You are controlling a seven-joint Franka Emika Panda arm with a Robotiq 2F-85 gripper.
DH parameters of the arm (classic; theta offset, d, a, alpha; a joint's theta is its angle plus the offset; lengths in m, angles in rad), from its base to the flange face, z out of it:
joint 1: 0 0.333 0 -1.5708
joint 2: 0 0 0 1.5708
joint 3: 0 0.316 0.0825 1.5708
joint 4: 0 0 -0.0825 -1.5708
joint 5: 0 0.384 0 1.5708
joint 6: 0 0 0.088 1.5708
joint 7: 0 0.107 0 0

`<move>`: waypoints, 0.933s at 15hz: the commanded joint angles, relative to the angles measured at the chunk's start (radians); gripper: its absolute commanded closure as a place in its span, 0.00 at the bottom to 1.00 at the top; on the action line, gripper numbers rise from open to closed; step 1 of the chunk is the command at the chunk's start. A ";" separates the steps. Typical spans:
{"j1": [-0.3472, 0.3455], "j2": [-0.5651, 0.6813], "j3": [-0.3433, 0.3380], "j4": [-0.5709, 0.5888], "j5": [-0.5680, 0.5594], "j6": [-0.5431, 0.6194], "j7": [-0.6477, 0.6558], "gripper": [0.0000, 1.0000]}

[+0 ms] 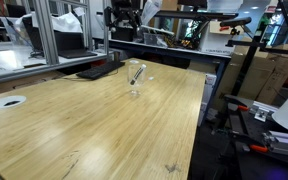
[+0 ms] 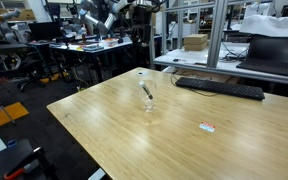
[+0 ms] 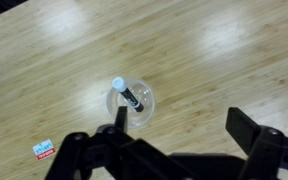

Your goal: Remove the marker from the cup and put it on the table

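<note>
The black marker's white cap (image 1: 141, 68) (image 3: 119, 85) sticks up above the clear plastic cup's rim, so my gripper goes there next and closes on it.
A clear plastic cup (image 3: 145, 106) stands upright on the wooden table (image 3: 214, 50). A black marker with a white cap (image 3: 127, 93) leans inside it. The cup (image 1: 136, 85) and marker (image 1: 137, 72) show near the table's far middle in both exterior views, where the cup (image 2: 149, 101) holds the marker (image 2: 146, 90). My gripper (image 3: 184, 125) is open and empty, well above the table. In the wrist view its left finger lies over the cup's edge and its right finger is far to the right. The arm (image 1: 124, 18) hangs high behind the table.
A small red and white label (image 3: 45, 150) lies on the table, also seen in an exterior view (image 2: 207, 126). A black keyboard (image 2: 219, 88) and a laptop (image 2: 269, 50) sit at one table edge. A white disc (image 1: 9, 101) lies near another edge.
</note>
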 commanded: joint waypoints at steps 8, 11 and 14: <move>-0.066 0.043 0.013 0.039 -0.124 -0.074 -0.533 0.00; -0.069 0.060 0.007 0.050 -0.109 -0.096 -0.525 0.00; -0.070 0.064 0.012 0.052 -0.109 -0.096 -0.540 0.00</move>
